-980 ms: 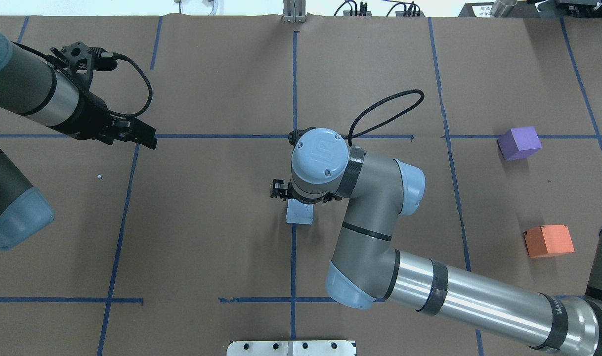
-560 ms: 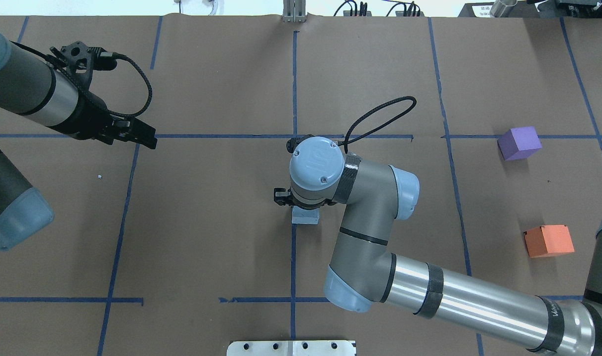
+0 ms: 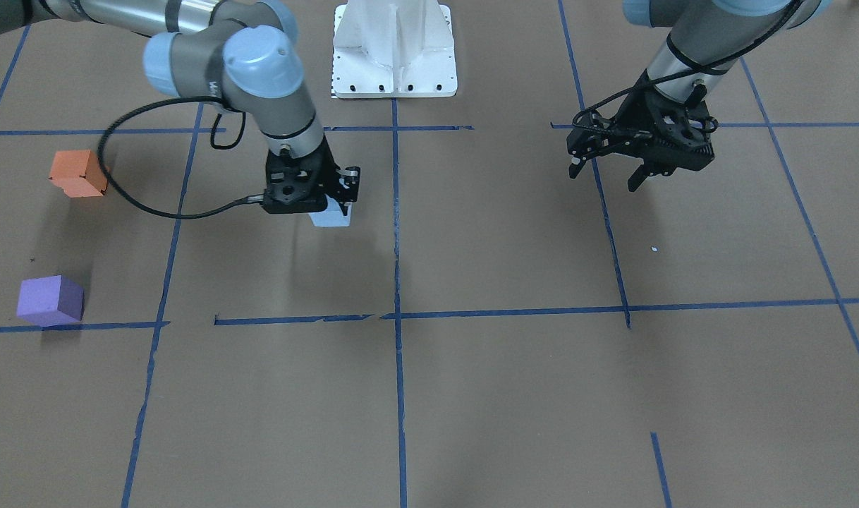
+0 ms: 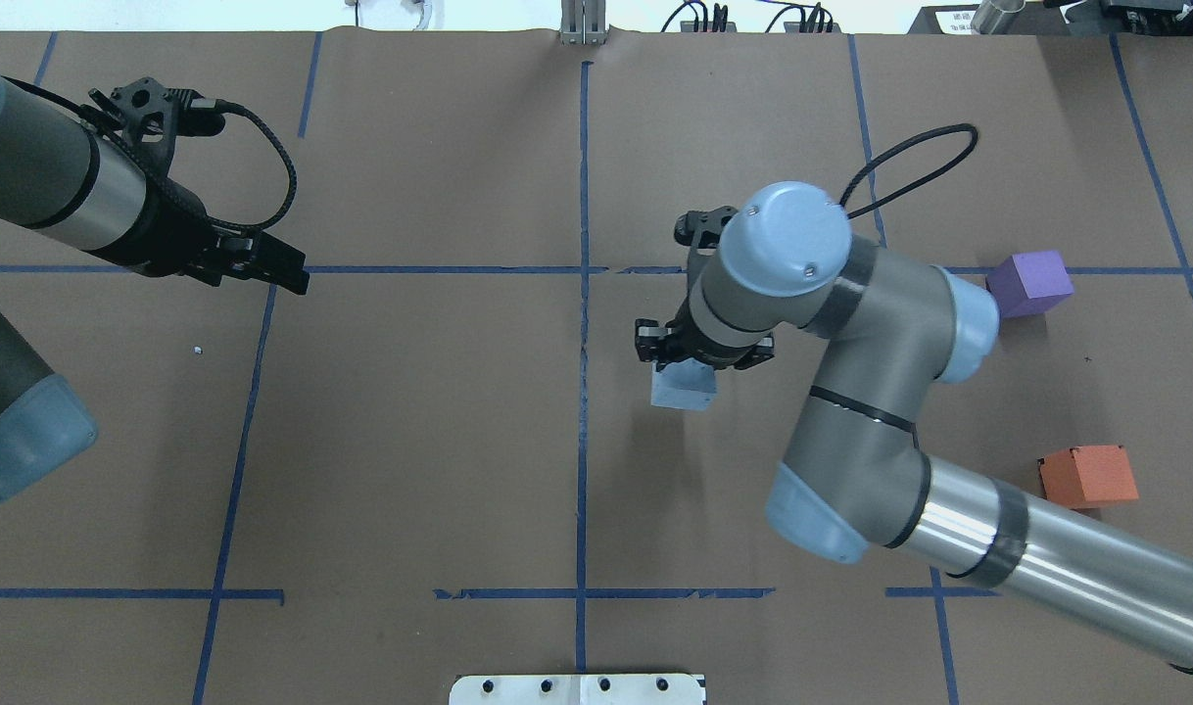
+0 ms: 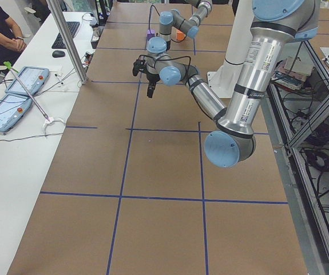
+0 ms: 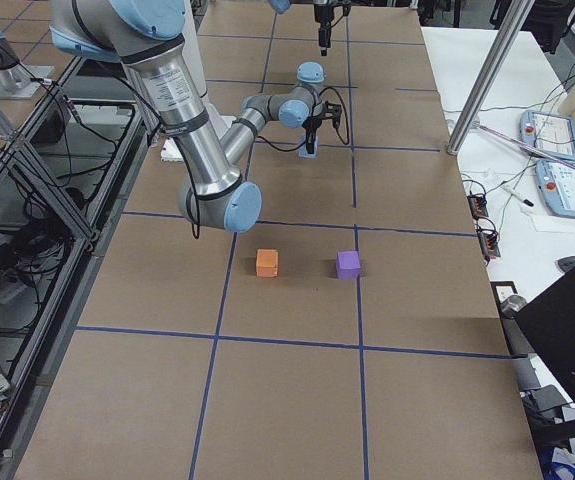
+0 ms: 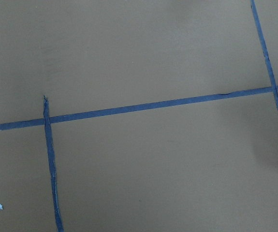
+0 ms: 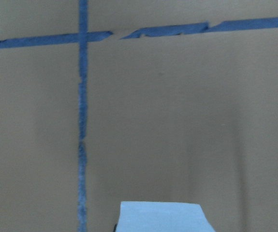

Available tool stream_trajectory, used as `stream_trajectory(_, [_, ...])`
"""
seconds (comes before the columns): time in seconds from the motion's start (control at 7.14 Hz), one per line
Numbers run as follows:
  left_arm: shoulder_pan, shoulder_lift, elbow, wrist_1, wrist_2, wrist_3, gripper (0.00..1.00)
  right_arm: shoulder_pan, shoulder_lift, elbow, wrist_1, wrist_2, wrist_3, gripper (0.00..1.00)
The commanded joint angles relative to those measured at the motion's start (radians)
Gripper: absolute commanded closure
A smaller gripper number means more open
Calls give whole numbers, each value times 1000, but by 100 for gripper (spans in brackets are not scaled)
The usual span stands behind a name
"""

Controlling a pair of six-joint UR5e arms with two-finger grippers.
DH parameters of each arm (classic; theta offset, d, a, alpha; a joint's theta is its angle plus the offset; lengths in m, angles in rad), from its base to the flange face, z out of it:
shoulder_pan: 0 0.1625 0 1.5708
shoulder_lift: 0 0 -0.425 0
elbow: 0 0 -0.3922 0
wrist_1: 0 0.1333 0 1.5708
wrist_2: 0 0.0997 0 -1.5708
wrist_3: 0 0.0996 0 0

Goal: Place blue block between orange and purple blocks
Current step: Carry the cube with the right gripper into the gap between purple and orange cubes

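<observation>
My right gripper is to put the light blue block down on bare paper (image 3: pixel 60 242) between the orange and purple blocks, closer to the purple one.
My right gripper (image 4: pixel 692 364) is shut on the light blue block (image 4: pixel 683 389) and holds it above the table, just right of the centre tape line. The block also shows in the front-facing view (image 3: pixel 333 219) and at the bottom of the right wrist view (image 8: pixel 160 217). The purple block (image 4: pixel 1029 283) and the orange block (image 4: pixel 1088 476) lie far right, apart from each other with bare paper between them. My left gripper (image 4: pixel 291 270) is open and empty over the left side; in the front-facing view (image 3: pixel 606 176) its fingers are spread.
Brown paper with blue tape grid lines covers the table. The white robot base plate (image 4: pixel 577 688) is at the near edge. A small white speck (image 4: pixel 197 349) lies at left. An operators' desk with tablets (image 5: pixel 15 97) runs along the far side.
My right arm has carried the blue block off the centre line and to the right, toward the purple and orange blocks. The left arm has barely moved.
</observation>
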Motion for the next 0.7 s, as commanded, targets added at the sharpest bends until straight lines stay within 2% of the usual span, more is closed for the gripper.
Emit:
stream_trajectory(0.0, [-1, 6, -9, 2, 2, -2, 0, 221, -303, 169, 12, 129, -218, 97])
stream_trajectory(0.14, [-1, 6, -9, 2, 2, -4, 0, 347, -420, 158, 33, 208, -369, 97])
stream_trajectory(0.28, [-1, 6, -10, 2, 2, -5, 0, 386, -490, 143, 38, 213, -417, 96])
stream_trajectory(0.56, [-1, 6, -10, 2, 3, -7, 0, 384, -493, 68, 38, 212, -419, 93])
